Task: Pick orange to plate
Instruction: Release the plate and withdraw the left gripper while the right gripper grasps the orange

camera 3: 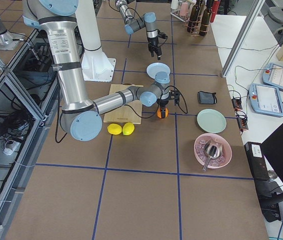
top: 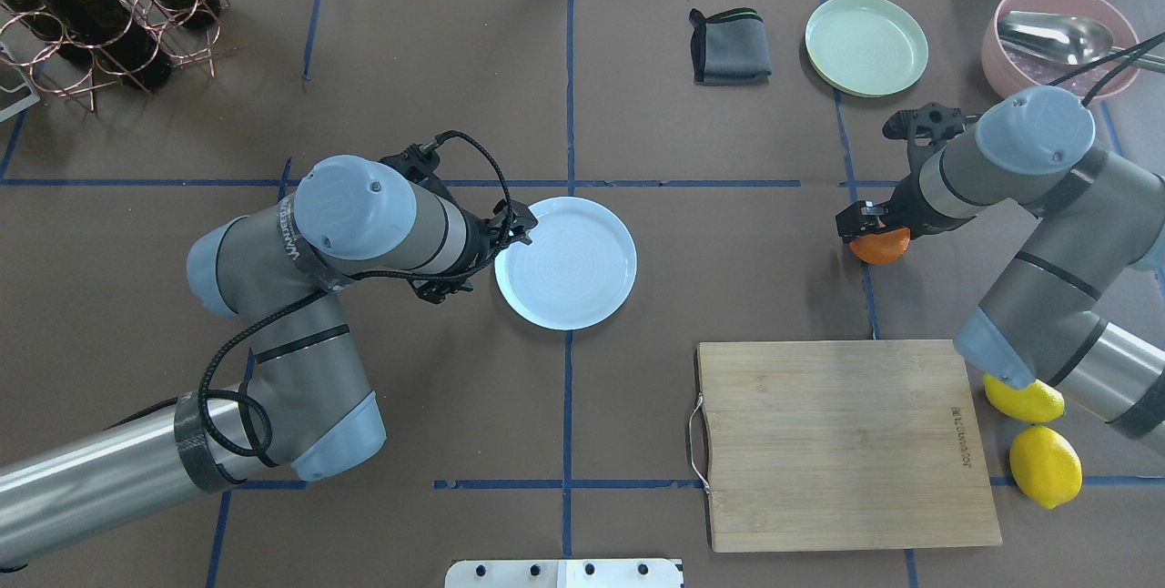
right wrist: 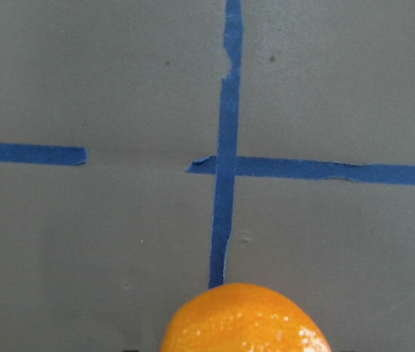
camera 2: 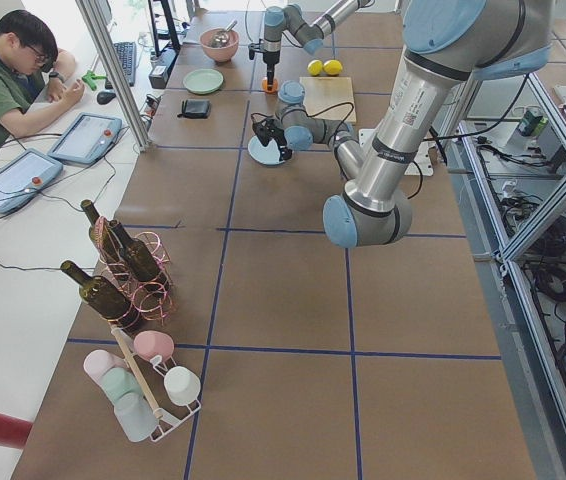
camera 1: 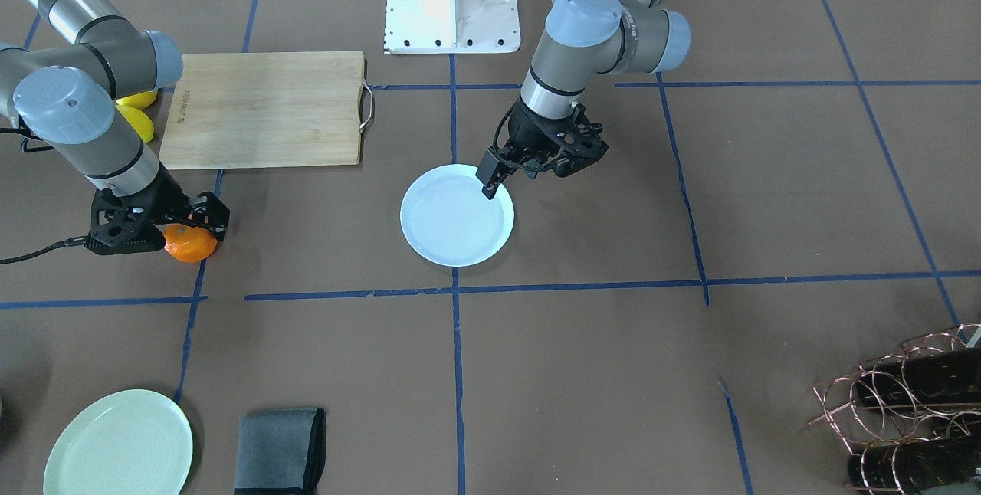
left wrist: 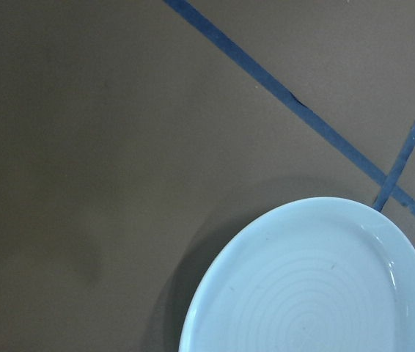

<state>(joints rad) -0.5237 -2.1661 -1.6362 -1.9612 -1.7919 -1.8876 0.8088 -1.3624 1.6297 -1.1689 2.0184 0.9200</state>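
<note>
The robot's right gripper should release the orange on the middle of the pale bluish-white plate (camera 1: 457,220).
The orange (camera 1: 188,247) (top: 881,248) rests on the brown table on a blue tape line, well off to the robot's right of the plate. My right gripper (camera 1: 190,231) (top: 872,231) points down over it with its fingers open around it, not yet closed on it. The right wrist view shows only the orange's top (right wrist: 244,319) at the bottom edge. The pale bluish-white plate (camera 1: 456,231) (top: 569,278) (left wrist: 310,293) lies bare at the table's middle. My left gripper (camera 1: 488,188) (top: 525,231) hovers over the plate's rim, open and holding nothing.
A wooden cutting board (top: 842,442) lies near the robot, closer in than the orange. Two lemons (top: 1045,465) sit beside it under the right arm. Farther out are a pale green plate (top: 866,44), a grey cloth (top: 730,46), a pink bowl (top: 992,46) and a bottle rack (top: 91,15).
</note>
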